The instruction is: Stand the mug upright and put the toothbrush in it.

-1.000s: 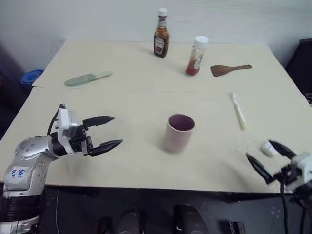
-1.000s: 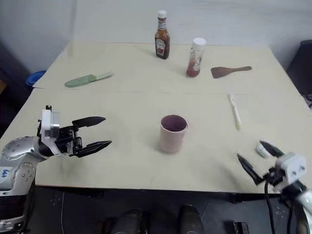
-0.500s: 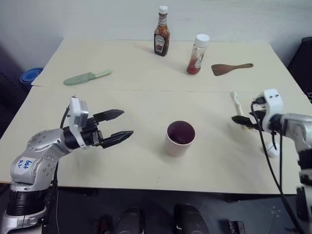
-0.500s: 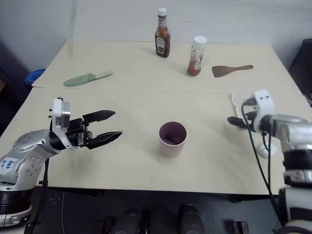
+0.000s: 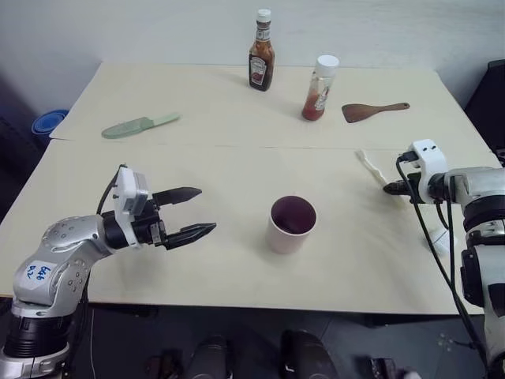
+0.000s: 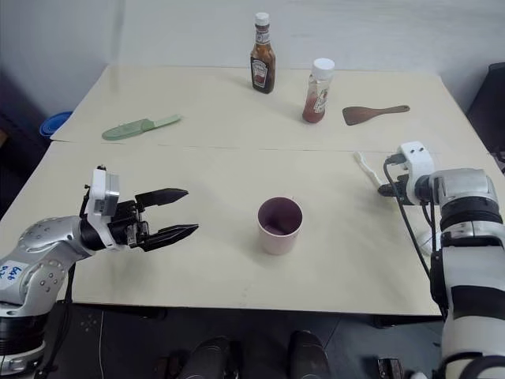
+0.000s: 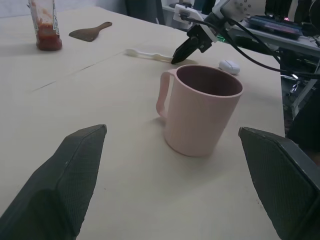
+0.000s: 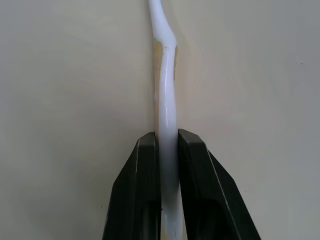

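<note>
My right gripper is to let go of the toothbrush inside the pale pink mug point(image 5: 298, 226), with it leaning on the mug's rim that faces the small white case. The toothbrush still lies on the table beside the mug.
The pale pink mug point(image 5: 292, 223) stands upright in the middle of the table, dark inside, and its handle shows in the left wrist view point(image 7: 200, 112). My left gripper point(image 5: 207, 209) hovers open to its left, pointing at it, a hand's width away. The cream-white toothbrush point(image 5: 371, 167) lies on the table to the mug's right. My right gripper point(image 5: 392, 188) is shut on its handle end, and the right wrist view has the toothbrush point(image 8: 165, 100) pinched between both fingers point(image 8: 145, 165). Its head points away toward the back left.
At the back stand a brown sauce bottle point(image 5: 261, 54) and a red sauce bottle point(image 5: 319, 88), with a wooden spatula point(image 5: 372, 111) to their right. A pale green knife point(image 5: 138, 125) lies back left. A small white case point(image 5: 439, 239) sits near the right front edge.
My right arm swung from the near right edge forward to the toothbrush and shut on its handle. The toothbrush turned, its head now angled back left. The left gripper moved a little right, toward the mug.
</note>
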You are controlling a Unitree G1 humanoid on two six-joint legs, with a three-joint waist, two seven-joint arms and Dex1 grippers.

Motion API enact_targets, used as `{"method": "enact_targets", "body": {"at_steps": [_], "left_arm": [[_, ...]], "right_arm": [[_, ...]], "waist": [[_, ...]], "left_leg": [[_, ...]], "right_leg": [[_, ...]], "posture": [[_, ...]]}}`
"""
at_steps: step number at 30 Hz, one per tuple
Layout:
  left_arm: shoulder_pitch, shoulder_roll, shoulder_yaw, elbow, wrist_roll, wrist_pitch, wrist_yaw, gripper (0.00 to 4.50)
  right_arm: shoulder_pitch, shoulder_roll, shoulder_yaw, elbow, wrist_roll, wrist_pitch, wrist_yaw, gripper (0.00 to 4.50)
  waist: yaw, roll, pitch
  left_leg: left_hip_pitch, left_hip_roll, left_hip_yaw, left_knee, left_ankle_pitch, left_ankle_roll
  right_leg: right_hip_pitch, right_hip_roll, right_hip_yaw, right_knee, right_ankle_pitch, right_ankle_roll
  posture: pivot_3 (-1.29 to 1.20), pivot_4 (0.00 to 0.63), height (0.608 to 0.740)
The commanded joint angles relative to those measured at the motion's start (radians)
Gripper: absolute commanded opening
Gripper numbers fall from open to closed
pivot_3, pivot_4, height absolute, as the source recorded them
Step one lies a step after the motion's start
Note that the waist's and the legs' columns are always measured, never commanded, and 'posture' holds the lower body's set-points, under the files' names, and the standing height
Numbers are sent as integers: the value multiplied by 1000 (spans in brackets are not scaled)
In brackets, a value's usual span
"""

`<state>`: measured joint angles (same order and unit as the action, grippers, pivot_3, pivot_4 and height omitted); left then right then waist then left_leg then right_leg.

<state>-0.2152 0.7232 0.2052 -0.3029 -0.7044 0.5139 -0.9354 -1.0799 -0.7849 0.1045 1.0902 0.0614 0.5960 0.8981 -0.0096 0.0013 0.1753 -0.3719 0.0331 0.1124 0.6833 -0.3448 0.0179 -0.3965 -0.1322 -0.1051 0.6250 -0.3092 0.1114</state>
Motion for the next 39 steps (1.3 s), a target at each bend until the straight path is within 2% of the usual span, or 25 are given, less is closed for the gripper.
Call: {"method": "enact_targets", "body": {"at_steps": [1, 4, 6, 9, 12, 17, 22, 30, 35, 39], "left_arm": [[19, 10, 20, -33, -6, -13, -15, 4500], [37, 3, 22, -27, -6, -21, -27, 4500], [46, -1, 17, -17, 2, -29, -36, 4500], [63, -13, -4, -5, 17, -38, -42, 4500], [63, -21, -19, 4, 23, -41, -48, 4500], [58, -53, -35, 16, 29, -45, -41, 4500], [61, -66, -44, 17, 48, -60, -41, 4500], [86, -55, -24, 42, 70, -95, -51, 4500], [156, -28, 31, 47, 117, -178, -66, 4500], [275, 4, 106, 83, 194, -316, -95, 4500]], "right_arm": [[56, 0, -140, -142, 135, -149, 159, 161], [216, 116, -350, -501, 425, -222, 323, 161], [314, 209, -425, -719, 573, -194, 327, 161], [449, 385, -429, -1039, 734, -132, 208, 161], [562, 503, -326, -1245, 751, -141, 159, 161], [681, 546, -212, -1197, 579, -398, 247, 161], [683, 526, -211, -1129, 551, -525, 304, 161], [712, 435, -224, -1116, 558, -558, 361, 2801], [765, 311, -284, -1070, 535, -628, 431, 4457], [835, 167, -340, -965, 503, -718, 544, 4485]], "waist": [[-2, 0, 0], [-8, 0, 1], [-16, 0, 1], [-16, 0, 1], [-15, 0, 1], [-11, 0, 1], [-17, 0, 1], [-17, 0, 1], [-15, 0, 1], [-16, 0, 1]], "left_leg": [[0, 0, 0, 0, 0, 0], [0, 0, 0, -1, 0, -1], [0, 3, -1, -1, 0, -2], [0, 4, -3, -1, 0, -3], [0, 3, -2, -1, 0, -3], [1, -1, -3, -1, -1, -1], [1, 0, -2, -1, -1, -1], [1, 0, -2, -1, -1, -1], [1, 0, -2, -1, -1, -1], [1, 0, -1, -1, -2, 0]], "right_leg": [[0, 0, 0, 0, 0, 0], [0, 1, 0, -1, 0, 0], [0, 3, -1, -1, 0, 0], [0, 3, -1, 1, 0, 0], [0, 2, -1, 1, 0, 0], [0, 0, 0, 1, 0, 0], [0, 1, 0, 1, 0, 0], [0, 0, 0, 1, 0, 0], [0, -1, 0, 1, 0, 0], [0, -1, 0, 0, 0, 0]], "posture": [[0, 150, 740], [0, 150, 740], [0, 150, 740], [0, 150, 740], [0, 150, 740], [0, 150, 740], [0, 150, 740], [0, 150, 740], [0, 150, 740], [0, 150, 740]]}}
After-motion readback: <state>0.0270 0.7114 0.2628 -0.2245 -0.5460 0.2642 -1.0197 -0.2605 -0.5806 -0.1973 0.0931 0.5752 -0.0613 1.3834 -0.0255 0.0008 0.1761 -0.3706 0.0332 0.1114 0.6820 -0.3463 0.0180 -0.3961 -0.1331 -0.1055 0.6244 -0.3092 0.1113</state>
